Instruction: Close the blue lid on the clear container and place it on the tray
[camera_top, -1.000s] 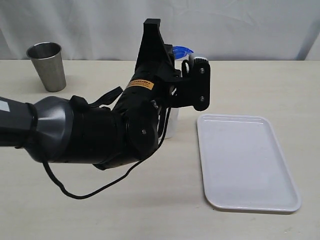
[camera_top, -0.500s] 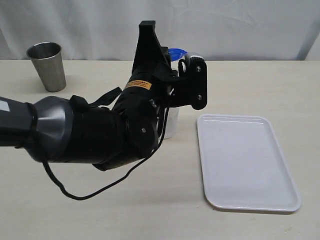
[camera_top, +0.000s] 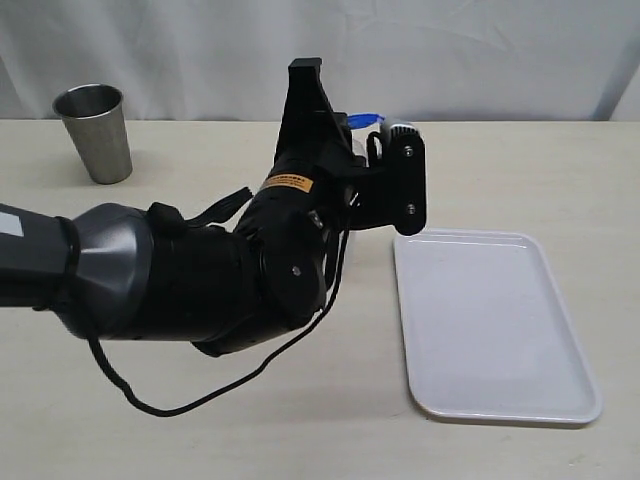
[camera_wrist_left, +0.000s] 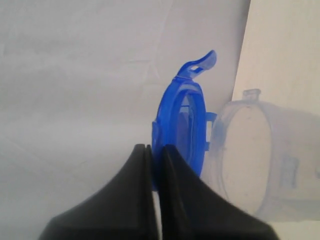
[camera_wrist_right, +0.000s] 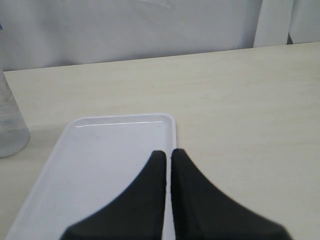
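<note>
Next, I let go of the blue lid with my left gripper on the opening of the clear container (camera_top: 346, 137) (camera_wrist_left: 244, 156).
My left gripper (camera_wrist_left: 156, 149) is shut on the rim of the blue lid (camera_wrist_left: 182, 125), which it holds edge-on with one snap flap sticking out. The open mouth of the clear container (camera_wrist_left: 250, 150) is right beside the lid, a small gap apart. In the exterior view the lid (camera_top: 365, 120) peeks out above the left arm, which hides nearly all of the container. The container's side (camera_wrist_right: 10, 120) shows at the edge of the right wrist view. My right gripper (camera_wrist_right: 169, 152) is shut and empty, in front of the right rim of the white tray (camera_wrist_right: 100, 165) in its wrist view.
The tray (camera_top: 495, 320) lies flat on the table to the right of the left arm. A grey steel cup (camera_top: 95, 130) stands at the back left. A white curtain closes off the back of the table.
The left arm has shifted slightly to the right with the lid. The container's base, visible below the arm before, is now hidden behind it.
</note>
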